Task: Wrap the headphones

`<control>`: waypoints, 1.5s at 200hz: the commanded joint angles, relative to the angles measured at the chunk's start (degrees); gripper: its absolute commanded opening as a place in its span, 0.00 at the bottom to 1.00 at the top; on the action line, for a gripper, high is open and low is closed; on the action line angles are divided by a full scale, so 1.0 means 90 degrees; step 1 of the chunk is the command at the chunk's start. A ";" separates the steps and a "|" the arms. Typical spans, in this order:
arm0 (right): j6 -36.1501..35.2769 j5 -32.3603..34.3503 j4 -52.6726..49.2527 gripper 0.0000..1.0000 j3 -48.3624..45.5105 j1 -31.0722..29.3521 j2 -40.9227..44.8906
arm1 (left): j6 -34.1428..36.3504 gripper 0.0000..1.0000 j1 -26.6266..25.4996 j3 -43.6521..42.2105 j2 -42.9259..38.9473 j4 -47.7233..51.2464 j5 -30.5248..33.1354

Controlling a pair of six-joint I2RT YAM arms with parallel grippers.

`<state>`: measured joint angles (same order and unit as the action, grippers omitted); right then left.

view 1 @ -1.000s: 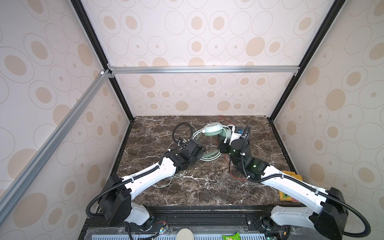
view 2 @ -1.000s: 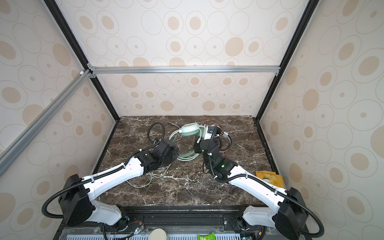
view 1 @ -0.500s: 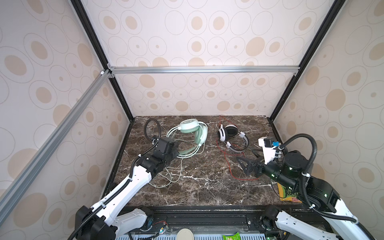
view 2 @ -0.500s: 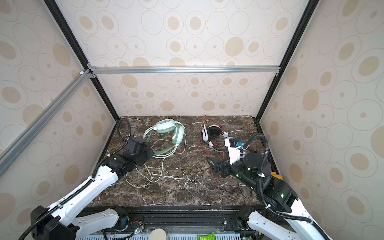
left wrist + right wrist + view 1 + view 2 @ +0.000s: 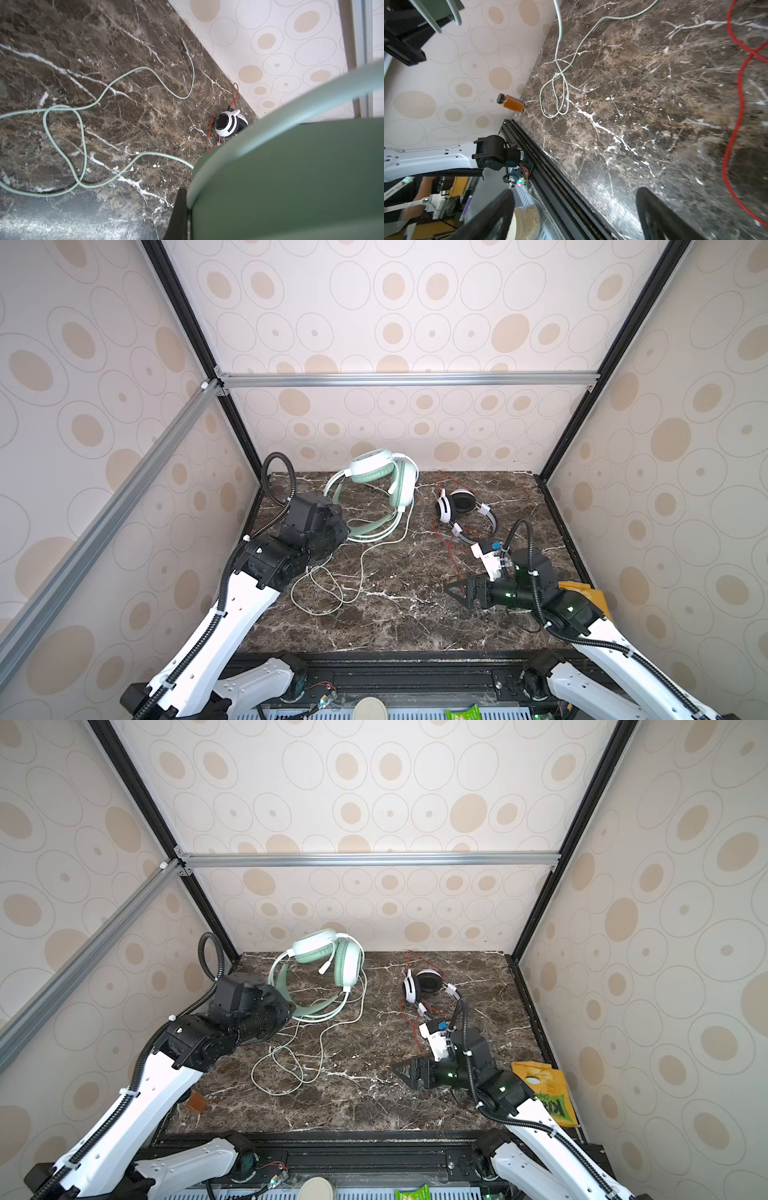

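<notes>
The pale green cable's part point(image 5: 384, 543) point(image 5: 560, 32) between the mint-green headphones' ear cup and the loose loops should be gripped next by my right gripper.
In both top views the mint-green headphones point(image 5: 374, 481) point(image 5: 328, 957) are at the back left of the marble table point(image 5: 395, 622). My left gripper point(image 5: 338, 531) is shut on their headband point(image 5: 291, 176), which fills the left wrist view beside one black finger point(image 5: 179, 207). Their pale green cable point(image 5: 332, 585) point(image 5: 83, 145) trails in loose loops over the table. The white-and-black headphones point(image 5: 457, 506) point(image 5: 424, 984) lie at the back right with a thin red cable point(image 5: 453, 560) point(image 5: 737, 104). My right gripper point(image 5: 451, 591) point(image 5: 575, 199) hovers open and empty at the front right.
A small orange bottle point(image 5: 510, 102) point(image 5: 197, 1100) stands by the left wall near the front. A yellow snack bag point(image 5: 582, 593) lies at the right edge behind the right arm. Patterned walls enclose the table on three sides.
The right arm has drawn back from the green headphones to the front right, its gripper open. The left arm has pulled the green headphones leftward by the headband.
</notes>
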<state>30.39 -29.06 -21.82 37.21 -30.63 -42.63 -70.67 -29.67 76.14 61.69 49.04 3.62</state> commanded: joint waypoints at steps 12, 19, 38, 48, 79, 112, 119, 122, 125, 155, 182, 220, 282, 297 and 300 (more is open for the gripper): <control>0.0363 -0.0403 0.1872 0.94 -0.0206 0.0032 -0.0412 | -0.0877 0.00 0.0019 -0.0071 -0.0247 -0.0723 -0.0520; 0.0362 -0.0430 0.2039 0.94 -0.0210 0.0016 -0.0616 | -0.0955 0.00 0.0016 -0.0130 -0.0289 -0.1026 -0.0564; 0.0290 -0.0423 0.2576 0.93 -0.0176 0.0018 -0.1230 | -0.0944 0.00 0.0016 -0.0043 -0.0181 -0.1625 -0.0748; 0.0181 -0.0382 0.2819 0.92 -0.0118 0.0020 -0.1563 | -0.0880 0.00 0.0010 0.0044 -0.0048 -0.1838 -0.0903; -0.0170 0.0033 0.2795 0.91 0.0282 0.0013 -0.2397 | -0.1045 0.00 -0.0095 -0.0129 0.0343 -0.2656 -0.1315; -0.0129 0.0222 0.3744 0.91 0.0040 0.0013 -0.2930 | -0.0776 0.00 -0.0283 0.0277 0.1050 -0.2986 -0.1488; -0.0110 0.0234 0.3838 0.91 0.0021 0.0008 -0.3051 | -0.0711 0.00 -0.0319 0.0436 0.1208 -0.2974 -0.1510; -0.0100 0.0240 0.3865 0.91 0.0013 0.0009 -0.3110 | -0.0687 0.00 -0.0330 0.0495 0.1264 -0.2965 -0.1523; -0.0071 0.0250 0.3890 0.91 0.0008 0.0013 -0.3167 | -0.0668 0.00 -0.0328 0.0571 0.1340 -0.2968 -0.1533; 0.0121 0.0409 0.4419 0.91 -0.0191 0.0007 -0.3713 | -0.0526 0.00 -0.0419 0.1098 0.1808 -0.2992 -0.1652; 0.0340 0.0206 0.4956 0.90 -0.0128 0.0015 -0.4353 | -0.0575 0.00 -0.0443 0.1245 0.1972 -0.3164 -0.1660; 0.0709 -0.0023 0.5865 0.88 -0.0030 0.0021 -0.5043 | -0.0659 0.00 -0.0438 0.1391 0.2081 -0.3237 -0.1639; 0.1262 -0.0564 0.8339 0.81 0.0076 -0.0087 -0.6164 | -0.0740 0.00 -0.0443 0.1605 0.2127 -0.3329 -0.1748; 0.1486 -0.0696 0.9140 0.79 0.0124 -0.0226 -0.6475 | -0.0697 0.00 -0.0443 0.1689 0.2113 -0.3304 -0.1679; 0.1551 -0.0672 0.9286 0.78 0.0105 -0.0250 -0.6525 | -0.0683 0.00 -0.0443 0.1714 0.2126 -0.3293 -0.1653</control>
<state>39.94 -32.05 45.69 37.10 -31.14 -97.89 -76.12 -33.32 86.61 81.80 24.84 -11.27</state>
